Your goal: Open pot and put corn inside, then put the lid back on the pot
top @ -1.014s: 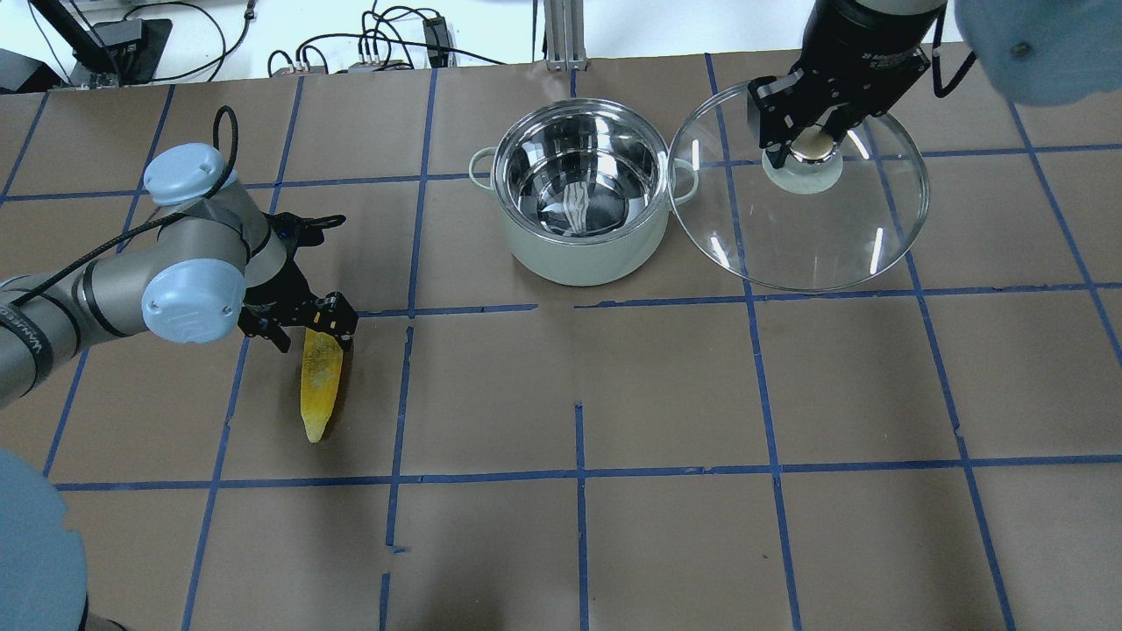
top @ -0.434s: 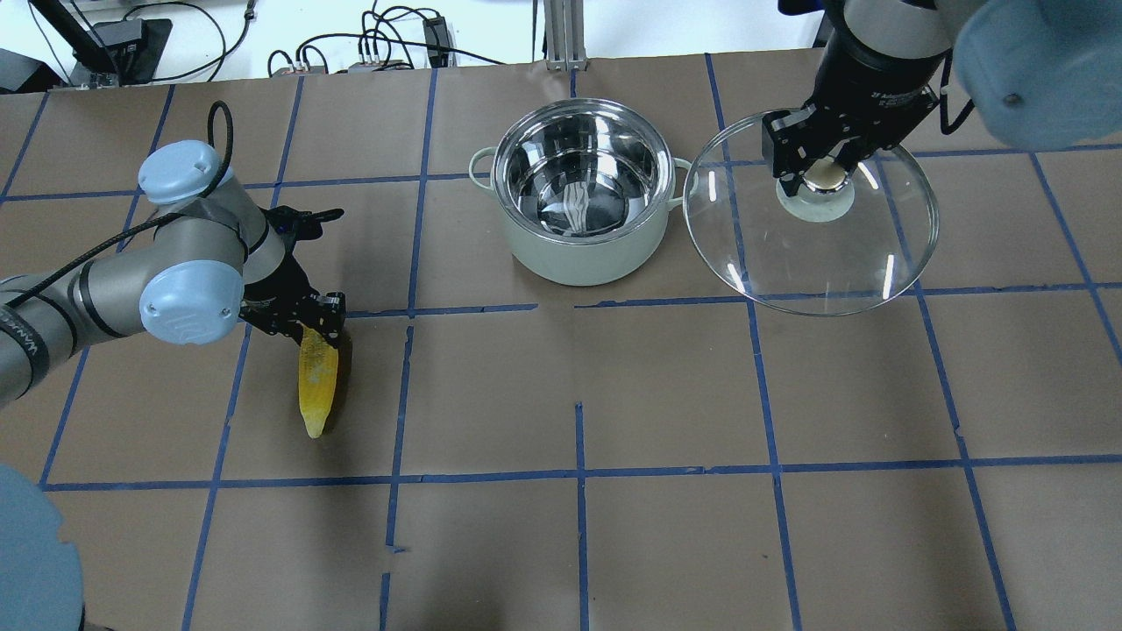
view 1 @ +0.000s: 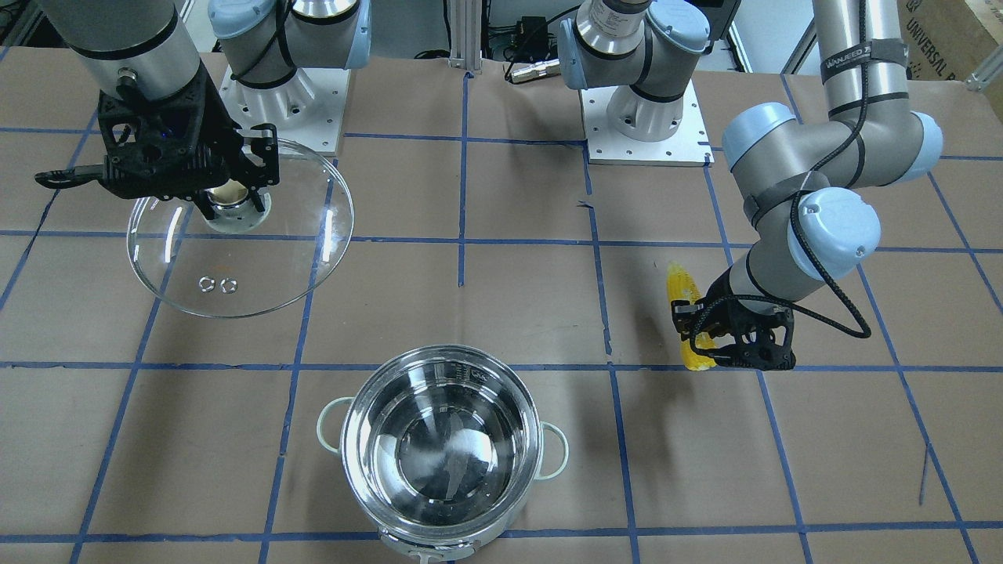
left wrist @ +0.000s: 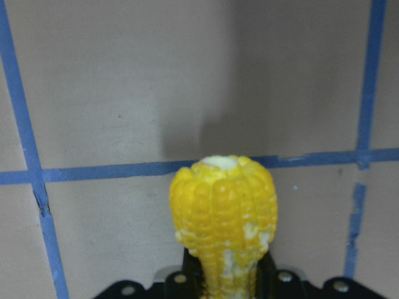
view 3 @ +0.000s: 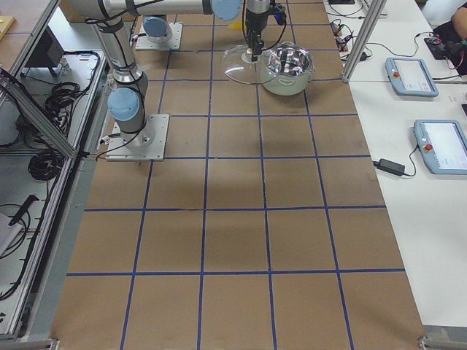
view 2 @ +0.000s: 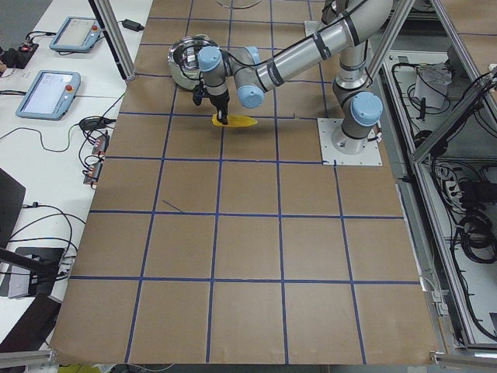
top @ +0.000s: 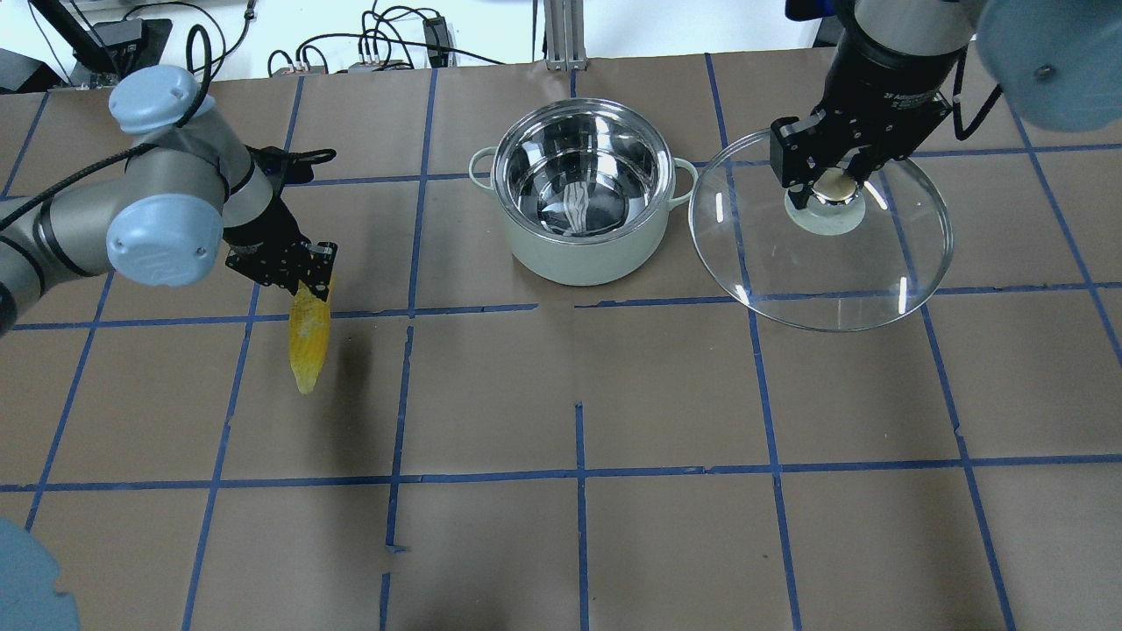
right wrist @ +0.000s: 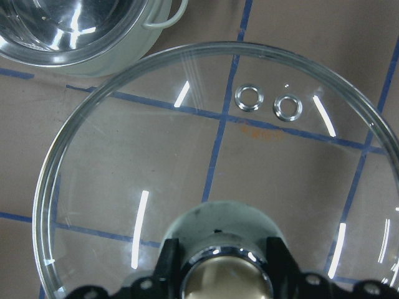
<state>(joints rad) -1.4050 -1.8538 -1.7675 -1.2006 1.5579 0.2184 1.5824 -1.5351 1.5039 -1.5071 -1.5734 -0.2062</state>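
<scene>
The left gripper should release the yellow corn over the shiny bottom of the open steel pot [view 1: 470,433].
The shiny steel pot [top: 580,188] stands open and empty at the table's far middle; it also shows in the front view [view 1: 443,453]. My left gripper [top: 294,272] is shut on the thick end of the yellow corn [top: 309,337] and holds it above the table, left of the pot. The left wrist view shows the corn [left wrist: 223,227] between the jaws. My right gripper [top: 833,180] is shut on the knob of the clear glass lid [top: 820,254], held in the air right of the pot. The lid [right wrist: 212,168] shows in the right wrist view too.
The table is covered in brown paper with a grid of blue tape [top: 578,473]. Cables and boxes [top: 377,44] lie beyond the far edge. Both arm bases [view 1: 646,117] are bolted at the robot's side.
My left gripper has lifted the corn off the table and moved it away from the robot. My right gripper has carried the lid a little further right, away from the pot.
</scene>
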